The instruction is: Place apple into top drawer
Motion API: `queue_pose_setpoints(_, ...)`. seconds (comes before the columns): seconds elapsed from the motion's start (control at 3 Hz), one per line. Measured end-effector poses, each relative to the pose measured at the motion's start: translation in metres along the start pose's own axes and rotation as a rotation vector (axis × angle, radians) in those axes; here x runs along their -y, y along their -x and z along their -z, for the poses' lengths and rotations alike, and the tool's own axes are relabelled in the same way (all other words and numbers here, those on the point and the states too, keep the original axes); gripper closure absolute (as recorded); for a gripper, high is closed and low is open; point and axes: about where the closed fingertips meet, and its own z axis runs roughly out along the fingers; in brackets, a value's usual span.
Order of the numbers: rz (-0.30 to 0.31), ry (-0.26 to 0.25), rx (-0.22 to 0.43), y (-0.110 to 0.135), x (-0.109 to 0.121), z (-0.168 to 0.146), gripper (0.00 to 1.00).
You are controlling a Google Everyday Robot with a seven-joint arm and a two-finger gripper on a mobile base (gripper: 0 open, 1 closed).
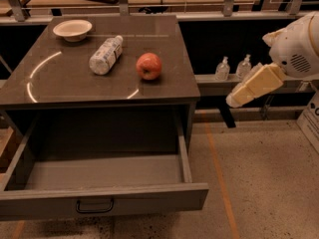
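Note:
I need to next move my gripper to the side of the red apple (156,67) that points away from the white can and close it there.
The red apple (149,65) with yellowish patches rests on the dark cabinet top (60,83), right of centre. The top drawer (104,173) is pulled wide open below it; its inside is bare and its flat front panel carries a small black handle (94,204). My gripper (238,98), cream-coloured, hangs in the air at the right of the cabinet, about level with the cabinet top and well apart from the apple. It points down and to the left and holds nothing that I can see.
A plastic bottle (105,55) lies on its side left of the apple. A white bowl (72,29) sits at the back left corner. Two small pump bottles (223,67) stand on a low shelf to the right. Speckled floor lies right of the drawer.

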Motion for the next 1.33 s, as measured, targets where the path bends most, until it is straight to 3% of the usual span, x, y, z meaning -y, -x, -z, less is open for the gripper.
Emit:
queue_pose_setpoints(0.33,-0.002,-0.065,0.053,0.014,0.016,0.001,0.00)
queue_pose_setpoints(0.67,0.004,-0.014,0.125,0.031,0.007,-0.027,0.00)
queue_pose_setpoints(1.0,0.006,0.056,0.211,0.055,-0.002,-0.071,0.00)
queue_pose_setpoints(1.33,0.001,0.094,0.292,0.085,-0.010,-0.107,0.00)
